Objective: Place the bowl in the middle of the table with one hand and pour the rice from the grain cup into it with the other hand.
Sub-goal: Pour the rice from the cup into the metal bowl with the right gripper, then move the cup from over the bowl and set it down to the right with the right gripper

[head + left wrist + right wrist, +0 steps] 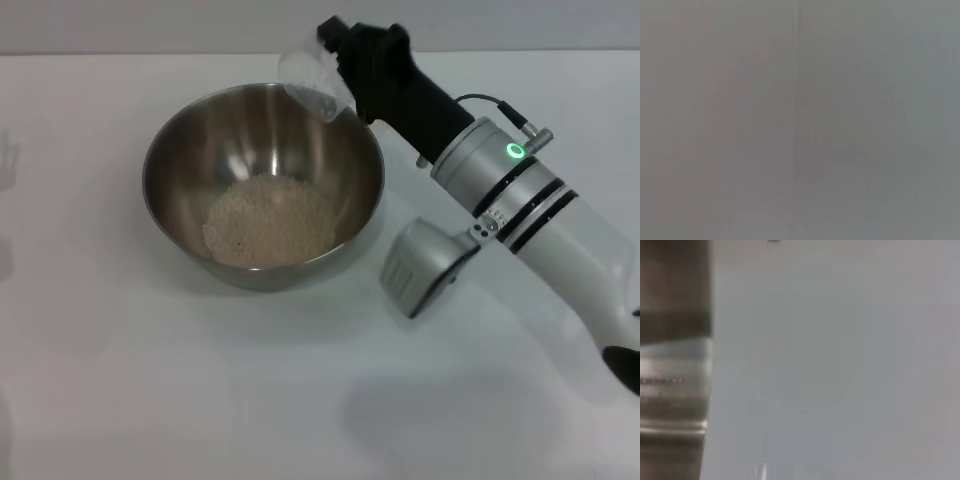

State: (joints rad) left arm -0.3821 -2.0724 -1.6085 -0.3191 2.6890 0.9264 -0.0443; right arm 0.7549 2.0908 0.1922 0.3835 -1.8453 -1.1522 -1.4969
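The clear grain cup will go down from my right gripper on the bare table [478,178] beside the steel bowl, beneath my arm.
The steel bowl [262,185] stands on the white table [200,400], a little left of the middle. A heap of pale rice [270,222] lies in its bottom. My right gripper [338,62] is shut on the clear grain cup [312,78] and holds it tipped over the bowl's far right rim; the cup looks empty. The right wrist view shows the bowl's outer wall [672,365] close by and bare table. My left gripper is out of the head view; its wrist view shows only a blank grey surface.
The right arm [520,200] reaches in from the lower right across the table's right side. The table's far edge [150,53] runs just behind the bowl.
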